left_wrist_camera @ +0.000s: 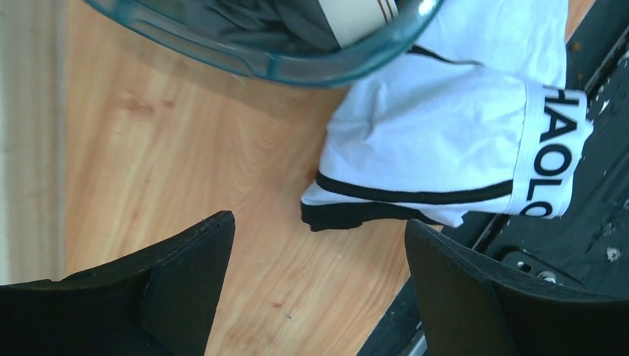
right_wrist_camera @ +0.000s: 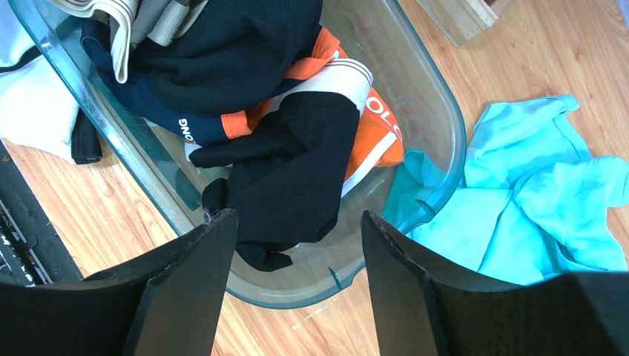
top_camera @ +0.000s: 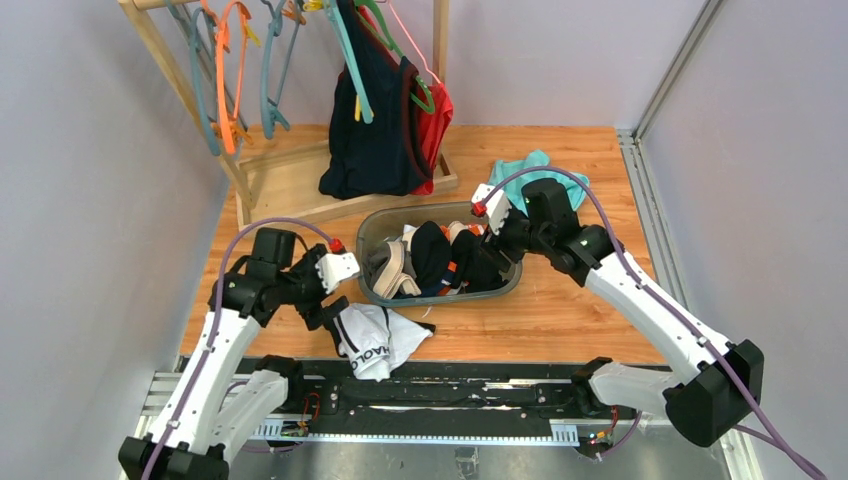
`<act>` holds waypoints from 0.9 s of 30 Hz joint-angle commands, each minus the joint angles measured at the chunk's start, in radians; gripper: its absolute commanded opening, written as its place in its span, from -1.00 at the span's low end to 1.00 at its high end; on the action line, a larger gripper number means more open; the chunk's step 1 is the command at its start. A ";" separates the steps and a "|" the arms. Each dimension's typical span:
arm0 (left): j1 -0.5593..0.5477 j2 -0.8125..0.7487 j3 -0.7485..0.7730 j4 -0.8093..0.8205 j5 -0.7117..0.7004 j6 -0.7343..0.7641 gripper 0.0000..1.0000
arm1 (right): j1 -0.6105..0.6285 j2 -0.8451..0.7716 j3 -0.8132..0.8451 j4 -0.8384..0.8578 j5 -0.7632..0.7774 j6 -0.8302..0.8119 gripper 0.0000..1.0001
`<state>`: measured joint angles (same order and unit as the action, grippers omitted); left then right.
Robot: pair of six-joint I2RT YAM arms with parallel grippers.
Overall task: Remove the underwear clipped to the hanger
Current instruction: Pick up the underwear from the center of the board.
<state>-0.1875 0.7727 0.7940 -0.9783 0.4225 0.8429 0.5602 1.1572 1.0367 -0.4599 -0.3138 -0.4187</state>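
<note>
The robot's left gripper needs to next go to the white brief's black-trimmed corner [top_camera: 340, 318] [left_wrist_camera: 331, 205], away from the brief's lettered waistband, and close there.
A white brief with black trim and a black-lettered waistband [top_camera: 375, 340] lies flat on the table's near edge, also in the left wrist view [left_wrist_camera: 445, 133]. My left gripper [top_camera: 325, 312] hovers just left of it, open and empty [left_wrist_camera: 319, 222]. A clear bin [top_camera: 372, 232] holds several briefs: a black one [right_wrist_camera: 297, 163], an orange and white one [right_wrist_camera: 378, 137], and a grey one with a beige waistband [top_camera: 397, 270]. My right gripper [top_camera: 497, 248] is open and empty over the bin's right end [right_wrist_camera: 298, 216]. No underwear shows clipped to a hanger.
A wooden rack [top_camera: 160, 50] at the back left carries orange, grey and teal hangers [top_camera: 235, 70] and a navy tank top with red trim [top_camera: 375, 120]. A teal cloth [top_camera: 525, 170] lies behind the bin's right end. A black rail [top_camera: 450, 395] runs along the near edge.
</note>
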 commanded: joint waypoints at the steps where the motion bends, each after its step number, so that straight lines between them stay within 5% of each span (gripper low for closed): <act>1: -0.032 0.041 -0.050 0.001 -0.037 0.073 0.78 | -0.012 0.012 -0.011 0.021 0.009 -0.007 0.27; 20: -0.186 0.270 -0.212 0.245 -0.216 0.047 0.77 | -0.011 0.032 -0.016 0.015 -0.026 -0.026 0.27; 24: -0.207 0.304 -0.227 0.270 -0.210 0.030 0.58 | -0.011 0.038 -0.015 0.012 -0.027 -0.029 0.26; 27: -0.212 0.315 -0.237 0.273 -0.198 0.027 0.25 | -0.011 0.039 -0.014 0.011 -0.024 -0.032 0.26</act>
<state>-0.3855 1.0767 0.5732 -0.7513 0.2195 0.8806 0.5602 1.1923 1.0336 -0.4599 -0.3237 -0.4377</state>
